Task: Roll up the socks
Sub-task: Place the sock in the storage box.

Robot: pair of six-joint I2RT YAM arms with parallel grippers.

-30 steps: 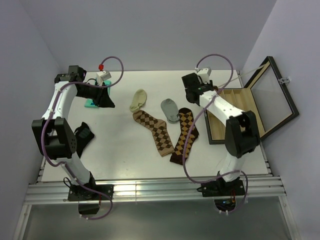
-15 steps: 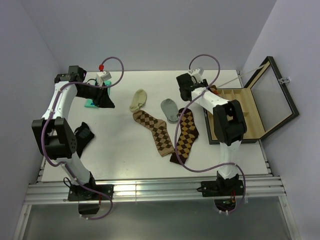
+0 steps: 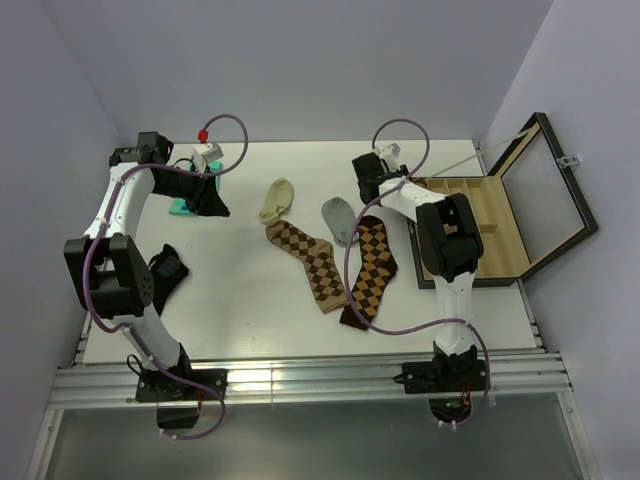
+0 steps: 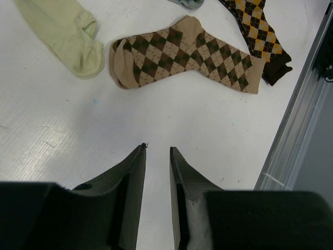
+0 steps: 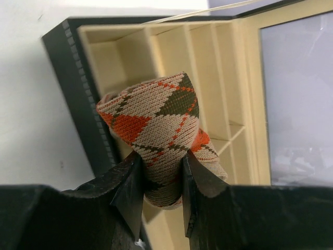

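Note:
Next, my right gripper lets go of the rolled sock in the box's far corner compartment (image 3: 413, 213) (image 5: 134, 127), on the side of the grey sock.
My right gripper (image 5: 158, 164) is shut on a rolled sock with red-orange diamonds (image 5: 156, 122). It holds the roll above the left end of the open wooden box (image 5: 67, 78). In the top view this gripper (image 3: 415, 185) is at the box's far-left corner. A tan sock with dark brown diamonds (image 3: 308, 262) and a dark brown sock with tan diamonds (image 3: 370, 272) lie flat mid-table. Both also show in the left wrist view, the tan one (image 4: 187, 60) and the dark one (image 4: 257, 26). My left gripper (image 3: 212, 200) is at the far left, its jaws (image 4: 157, 151) narrowly open and empty above bare table.
A pale green sock (image 3: 276, 200) and a grey sock (image 3: 340, 218) lie behind the argyle pair. A black sock (image 3: 165, 268) lies by the left arm and a teal item (image 3: 182, 207) under it. The compartmented box (image 3: 470, 250) has its lid (image 3: 545, 190) raised on the right.
My right arm has folded back and its wrist has shifted left, still holding the rolled sock at the box's left end. The left arm and flat socks have not moved.

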